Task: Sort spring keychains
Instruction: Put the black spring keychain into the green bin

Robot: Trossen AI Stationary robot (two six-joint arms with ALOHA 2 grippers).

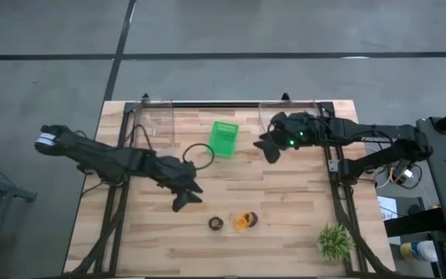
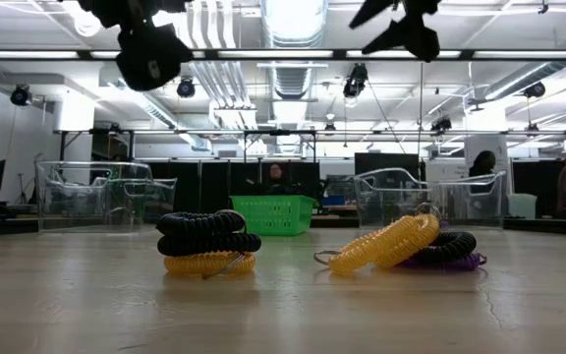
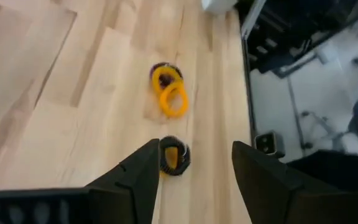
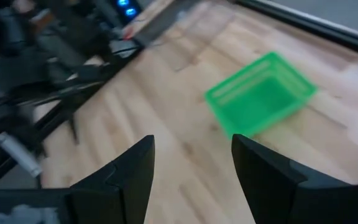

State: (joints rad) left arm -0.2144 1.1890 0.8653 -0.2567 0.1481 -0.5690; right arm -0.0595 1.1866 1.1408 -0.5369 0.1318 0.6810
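Note:
The black spring keychain [image 1: 215,228] [image 3: 186,163] lies on top of the black-and-orange heap, and my left gripper will close on its near side.
Two small heaps of spring keychains lie on the wood table near its near edge. One is black on orange [image 1: 216,223] [image 2: 207,243] [image 3: 173,156]. The other is orange with black and purple [image 1: 245,221] [image 2: 401,246] [image 3: 168,91]. My left gripper [image 1: 186,200] [image 3: 194,155] is open and hovers above the table, to the left of the black-and-orange heap and farther back. My right gripper [image 1: 269,149] [image 4: 191,149] is open and hangs in the air just right of the green basket [image 1: 224,138] [image 4: 260,94], which stands on the table near the far edge.
A thin black loop of my left arm's cable hangs above the table left of the basket. Two clear bins [image 2: 101,197] [image 2: 430,197] stand along the far edge. A spiky green plant [image 1: 334,241] sits at the near right corner. People show in the room behind the table.

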